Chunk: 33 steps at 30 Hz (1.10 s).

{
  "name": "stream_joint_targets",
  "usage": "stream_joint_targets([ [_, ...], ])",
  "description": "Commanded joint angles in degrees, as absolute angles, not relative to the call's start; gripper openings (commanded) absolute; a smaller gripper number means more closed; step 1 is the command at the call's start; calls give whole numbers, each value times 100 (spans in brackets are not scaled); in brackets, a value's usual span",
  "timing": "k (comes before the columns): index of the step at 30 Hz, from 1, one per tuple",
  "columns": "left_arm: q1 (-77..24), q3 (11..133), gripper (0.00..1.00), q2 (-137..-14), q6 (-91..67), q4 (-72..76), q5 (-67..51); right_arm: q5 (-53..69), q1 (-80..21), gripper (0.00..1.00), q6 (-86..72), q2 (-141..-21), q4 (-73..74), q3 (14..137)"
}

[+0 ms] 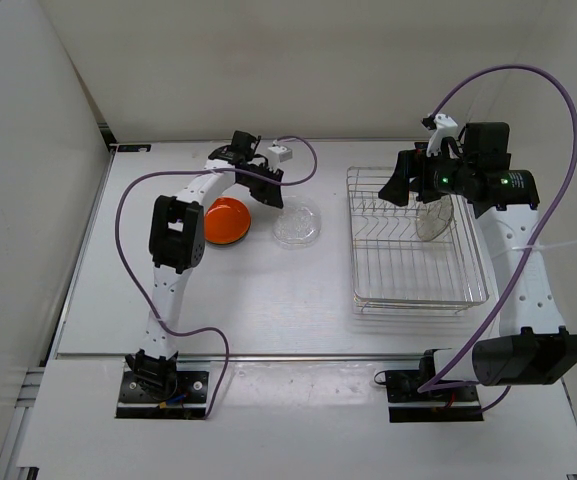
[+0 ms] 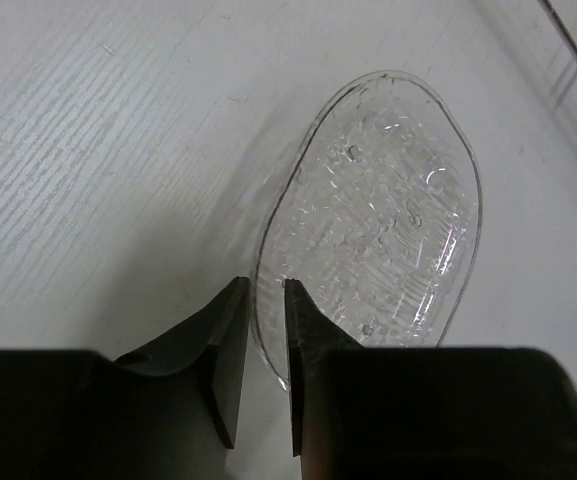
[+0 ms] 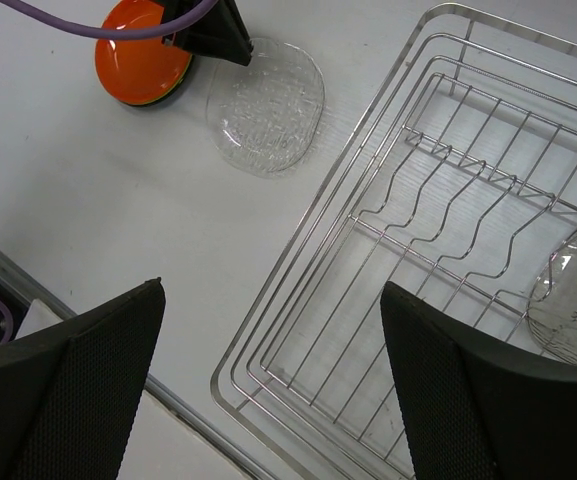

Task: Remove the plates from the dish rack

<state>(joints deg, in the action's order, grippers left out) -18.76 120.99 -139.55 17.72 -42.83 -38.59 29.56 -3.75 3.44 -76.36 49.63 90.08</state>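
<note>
The clear plate is leaning in the dish rack. My right gripper closes next on the plate's raised back rim [image 1: 450,204].
A clear plate [image 1: 297,226] lies flat on the table left of the dish rack [image 1: 468,292]; it also shows in the left wrist view [image 2: 388,220] and the right wrist view [image 3: 268,105]. My left gripper [image 2: 263,340] stands astride its near rim, its jaws only slightly parted with a small gap showing. An orange plate [image 1: 227,221] lies beside it, a dark edge [image 3: 175,90] under it. A second clear plate [image 1: 435,218] leans in the rack at its back right. My right gripper [image 3: 271,290] is wide open and empty above the rack.
The rack's wire rim [image 3: 298,250] and its wavy dividers [image 3: 448,200] lie under my right gripper. A small dark mount [image 1: 283,152] sits at the table's back. The left arm's purple cable [image 1: 138,200] loops over the left of the table.
</note>
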Motion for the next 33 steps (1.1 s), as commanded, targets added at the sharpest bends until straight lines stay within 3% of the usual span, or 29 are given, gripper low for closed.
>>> stream_joint_targets([
  [1,-1890,12366,32,-14001,1758,-4192,-3911,3103,-352,91,413,-7453,4913,9009],
  [6,-1890,12638,44,-14176,1705,-4140,-3850,3103,-352,91,413,-7400,4913,8956],
  [13,-1890,12639,46,-14186,1652,-4140,-3736,3042,-352,91,413,-7348,4913,8851],
  [16,-1890,12578,52,-13914,1600,-4140,-3674,2673,-352,100,413,-7409,4860,8851],
  [22,-1890,12278,76,-12853,1600,-4140,-3621,1803,-352,100,475,-7857,4808,8851],
  [23,-1890,12209,82,-12693,1521,-4140,-3525,1697,-352,100,527,-7927,4808,8929],
  [24,-1890,12208,100,-12517,1521,-4192,-3455,1548,-352,100,527,-8067,4808,8930],
  [28,-1890,11744,100,-11533,1363,-4192,-2762,126,-352,100,755,-8367,4458,9062],
  [33,-1951,10671,100,-10065,1064,-4131,-1305,-1623,-352,88,1290,-8858,3938,9000],
])
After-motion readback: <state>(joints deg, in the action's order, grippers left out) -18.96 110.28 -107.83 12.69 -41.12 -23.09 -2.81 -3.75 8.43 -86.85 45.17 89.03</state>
